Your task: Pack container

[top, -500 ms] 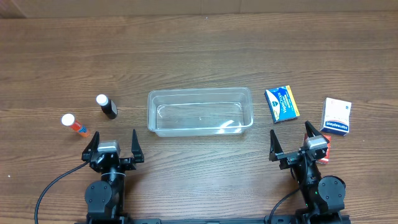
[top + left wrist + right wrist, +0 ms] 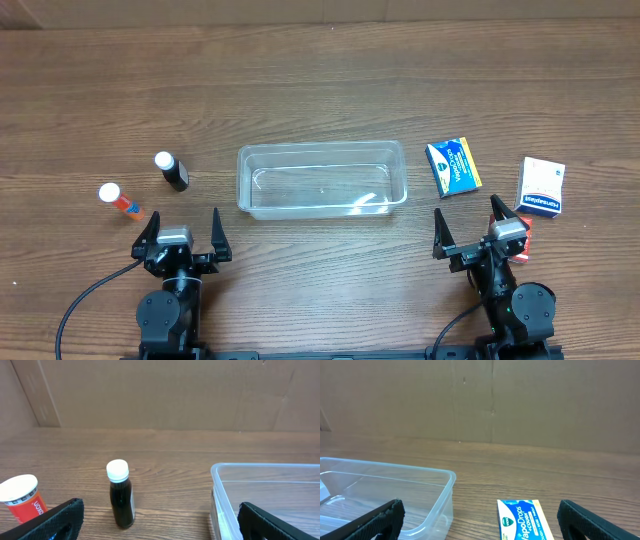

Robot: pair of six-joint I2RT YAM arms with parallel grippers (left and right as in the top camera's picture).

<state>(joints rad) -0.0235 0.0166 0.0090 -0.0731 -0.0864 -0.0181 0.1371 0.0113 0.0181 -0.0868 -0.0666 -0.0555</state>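
Observation:
My left gripper goes to the dark bottle next and grips the bottle's body (image 2: 174,173) (image 2: 121,495) just under its white cap.
The clear plastic container (image 2: 320,180) sits empty mid-table; its corner shows in the left wrist view (image 2: 265,490) and the right wrist view (image 2: 395,492). A dark bottle with a white cap (image 2: 172,171) (image 2: 121,494) and an orange bottle with a white cap (image 2: 117,198) (image 2: 22,497) lie to its left. A blue VapoDrops box (image 2: 453,167) (image 2: 524,520) and a white box (image 2: 541,187) lie to its right. My left gripper (image 2: 180,240) (image 2: 160,532) is open and empty near the front edge. My right gripper (image 2: 468,232) (image 2: 480,532) is open and empty.
A small red item (image 2: 524,240) lies beside the right gripper's outer finger, partly hidden. The wood-grain table (image 2: 320,90) stretches back to a cardboard wall (image 2: 160,390).

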